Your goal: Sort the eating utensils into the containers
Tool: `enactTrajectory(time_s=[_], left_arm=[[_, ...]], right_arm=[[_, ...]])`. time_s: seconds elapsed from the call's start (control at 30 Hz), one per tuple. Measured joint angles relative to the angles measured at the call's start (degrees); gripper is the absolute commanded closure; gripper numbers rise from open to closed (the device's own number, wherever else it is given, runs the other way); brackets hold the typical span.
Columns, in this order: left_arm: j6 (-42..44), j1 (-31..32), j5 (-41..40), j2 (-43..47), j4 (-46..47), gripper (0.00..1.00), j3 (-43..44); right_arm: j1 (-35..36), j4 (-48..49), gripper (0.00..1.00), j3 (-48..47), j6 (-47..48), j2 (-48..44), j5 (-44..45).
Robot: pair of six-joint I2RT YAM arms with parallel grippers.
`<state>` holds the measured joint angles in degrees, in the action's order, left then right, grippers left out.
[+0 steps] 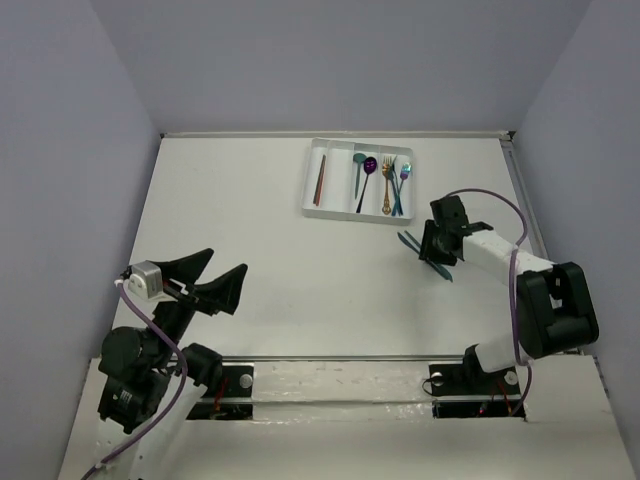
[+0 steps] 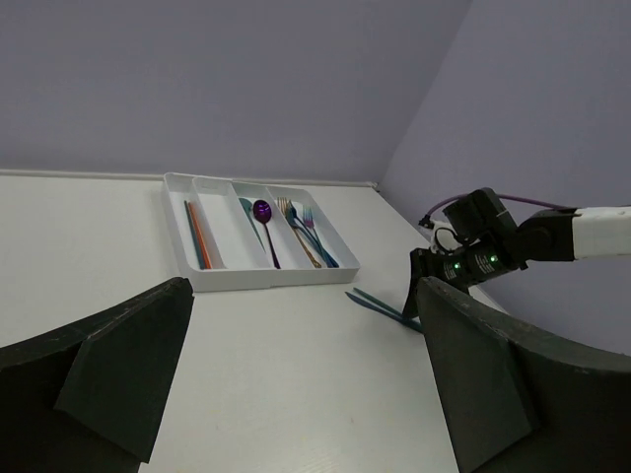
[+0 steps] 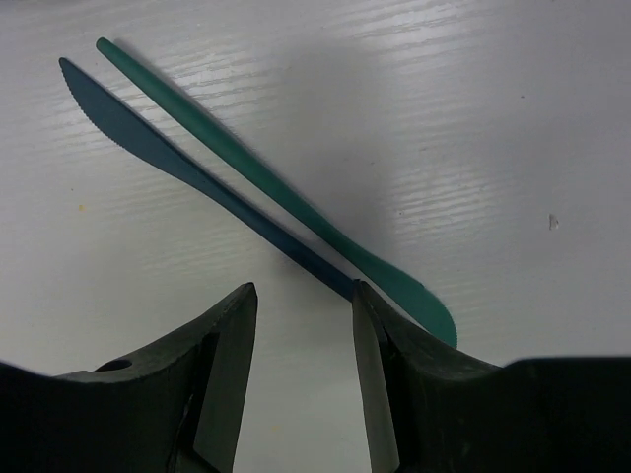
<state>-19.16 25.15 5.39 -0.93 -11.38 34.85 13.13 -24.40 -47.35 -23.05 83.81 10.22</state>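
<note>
I need to next take the dark blue knife by its handle (image 1: 431,264) (image 3: 330,275) with my right gripper, just short of the end opposite the blade, and leave the teal knife lying.
Two eating utensils lie side by side on the table right of the tray: a dark blue knife (image 3: 177,163) and a teal knife (image 3: 266,182), both also in the top view (image 1: 411,242). My right gripper (image 3: 303,292) hovers low over their near ends, open, with only bare table between its fingers. The blue knife's handle runs under the right finger (image 3: 394,355). The white tray (image 1: 312,185) holds red-orange and teal chopsticks (image 1: 321,180), a purple spoon (image 1: 369,166) and a gold fork (image 1: 386,183) in its containers. My left gripper (image 1: 222,265) stands open near its base, holding nothing.
Walls close the table at the back and both sides. The tray (image 2: 237,280) sits against the back wall, right of centre. The right arm's purple cable (image 1: 500,200) loops above its wrist.
</note>
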Motion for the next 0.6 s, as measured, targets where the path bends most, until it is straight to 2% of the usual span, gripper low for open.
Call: enactTrajectory(time_s=[0.6], left_arm=[[0.02, 0.00, 0.00, 0.00, 0.00, 0.01, 0.00]], right_arm=[[0.00, 0.42, 0.51, -2.54, 1.90, 5.09, -4.07]])
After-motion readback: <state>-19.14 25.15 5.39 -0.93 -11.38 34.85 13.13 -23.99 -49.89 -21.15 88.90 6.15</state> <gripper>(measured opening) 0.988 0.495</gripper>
